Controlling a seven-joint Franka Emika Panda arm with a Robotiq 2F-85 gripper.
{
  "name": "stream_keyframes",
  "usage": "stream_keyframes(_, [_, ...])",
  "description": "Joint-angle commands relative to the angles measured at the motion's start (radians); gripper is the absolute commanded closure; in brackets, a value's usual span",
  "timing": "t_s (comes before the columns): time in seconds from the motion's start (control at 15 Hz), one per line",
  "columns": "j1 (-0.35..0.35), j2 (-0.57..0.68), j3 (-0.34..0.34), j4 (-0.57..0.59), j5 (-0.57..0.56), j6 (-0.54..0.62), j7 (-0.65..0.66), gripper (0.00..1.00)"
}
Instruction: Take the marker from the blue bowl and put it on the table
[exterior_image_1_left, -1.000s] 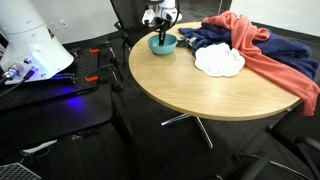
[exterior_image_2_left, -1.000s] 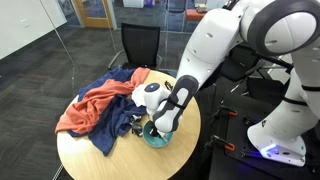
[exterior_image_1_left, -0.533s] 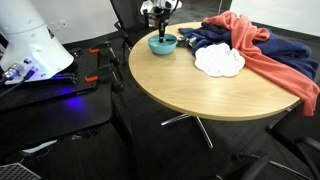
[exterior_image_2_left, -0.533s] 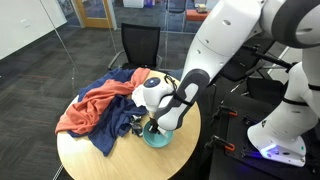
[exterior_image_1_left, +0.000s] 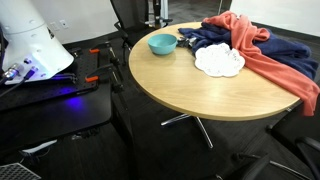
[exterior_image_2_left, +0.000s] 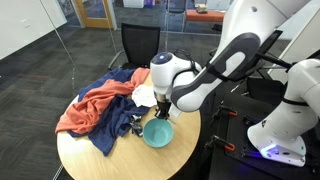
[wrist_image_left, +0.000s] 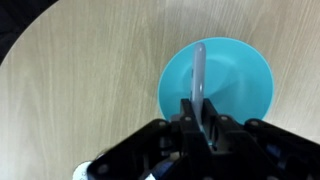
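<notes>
My gripper is going to put the marker, now held over the bowl, on the bare wood (exterior_image_1_left: 185, 73) beside the white scalloped cloth. It will let go of it there, toward the table's near edge.
The teal-blue bowl (exterior_image_1_left: 162, 44) (exterior_image_2_left: 157, 133) stands near the edge of the round wooden table (exterior_image_1_left: 200, 85) (exterior_image_2_left: 100, 155). My gripper (exterior_image_2_left: 163, 108) hangs above the bowl, lifted clear of it. In the wrist view the gripper (wrist_image_left: 200, 112) is shut on the marker (wrist_image_left: 200, 70), a thin stick pointing away from the jaws over the bowl (wrist_image_left: 240, 90). The marker looks pale grey-blue there. In an exterior view only the arm's tip (exterior_image_1_left: 155, 12) shows at the top edge.
A white scalloped cloth (exterior_image_1_left: 218, 61) lies next to the bowl. Red and navy cloths (exterior_image_1_left: 255, 45) (exterior_image_2_left: 95, 105) cover the far part of the table. A black chair (exterior_image_2_left: 140, 45) stands behind it. A black bench with a white machine (exterior_image_1_left: 30, 50) is nearby.
My gripper has risen out of the bowl, carrying the marker up with it. The bowl has stayed in place.
</notes>
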Motion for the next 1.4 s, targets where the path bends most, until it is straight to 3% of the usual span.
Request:
stream_keyframes(0.0, [-0.074,-0.155,0.003,-0.076,-0.081,-0.048,0.053,0.96])
stream_keyframes(0.2, [-0.157,-0.169,0.007,-0.071,-0.105,-0.041,0.052,0.96])
stream_keyframes(0.6, [-0.265,-0.023,-0.010,-0.026,-0.092,0.024,0.046,0.96])
stream_keyframes(1.33, [-0.239,0.305,-0.153,0.086,-0.035,0.263,0.074,0.96])
